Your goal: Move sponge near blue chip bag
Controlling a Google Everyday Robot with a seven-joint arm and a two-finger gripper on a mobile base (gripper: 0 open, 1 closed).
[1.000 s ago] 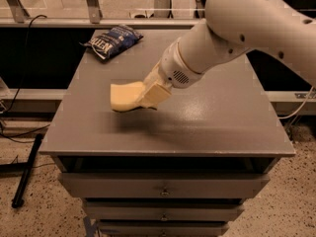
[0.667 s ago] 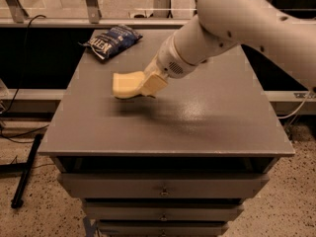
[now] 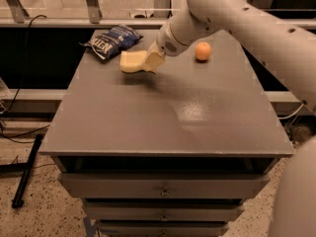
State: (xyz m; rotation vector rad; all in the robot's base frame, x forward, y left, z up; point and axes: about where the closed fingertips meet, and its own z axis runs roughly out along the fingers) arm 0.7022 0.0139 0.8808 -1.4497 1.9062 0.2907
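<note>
My gripper needs to release the pale yellow sponge on the table (image 3: pixel 138 49), against the near edge of the blue chip bag.
The pale yellow sponge (image 3: pixel 130 61) is held in my gripper (image 3: pixel 148 63), which is shut on its right end. The sponge hangs just above the grey table top (image 3: pixel 168 112), toward the far left. The dark blue chip bag (image 3: pixel 112 40) with white lettering lies at the table's far left corner, a short way up and left of the sponge. My white arm reaches in from the upper right.
A small round orange fruit (image 3: pixel 203 51) sits on the table to the right of my gripper. The table has drawers (image 3: pixel 163 186) below its front edge. A black cable and a dark pole lie on the floor at the left.
My gripper has carried the sponge away from the table's middle toward the far left, closer to the blue chip bag. The orange fruit now shows behind the arm.
</note>
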